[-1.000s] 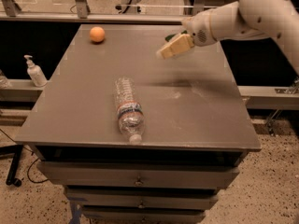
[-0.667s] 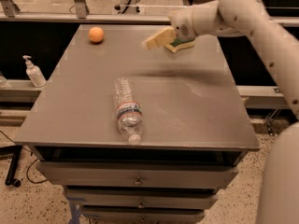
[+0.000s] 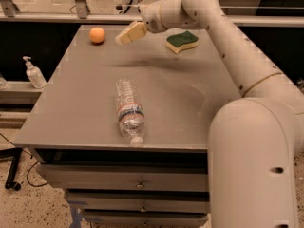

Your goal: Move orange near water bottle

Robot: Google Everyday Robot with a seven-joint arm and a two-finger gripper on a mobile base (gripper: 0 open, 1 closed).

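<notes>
The gripper next goes to the grey table's far corner to grasp the sides of the orange (image 3: 98, 35).
The orange (image 3: 97, 34) sits at the far left corner of the grey table (image 3: 85, 108). The water bottle (image 3: 128, 110) lies on its side near the table's front edge, white cap toward the front. My gripper (image 3: 125, 35) hangs above the far part of the table, just right of the orange and apart from it, with nothing in it. The arm reaches in from the right.
A green-and-yellow sponge (image 3: 182, 41) lies on the far right of the table. A white pump dispenser bottle (image 3: 34, 73) stands on a low shelf left of the table. Drawers sit below the table's front edge.
My gripper has moved left across the far part of the table toward the orange. The sponge has come into view behind it. Orange and bottle have not moved.
</notes>
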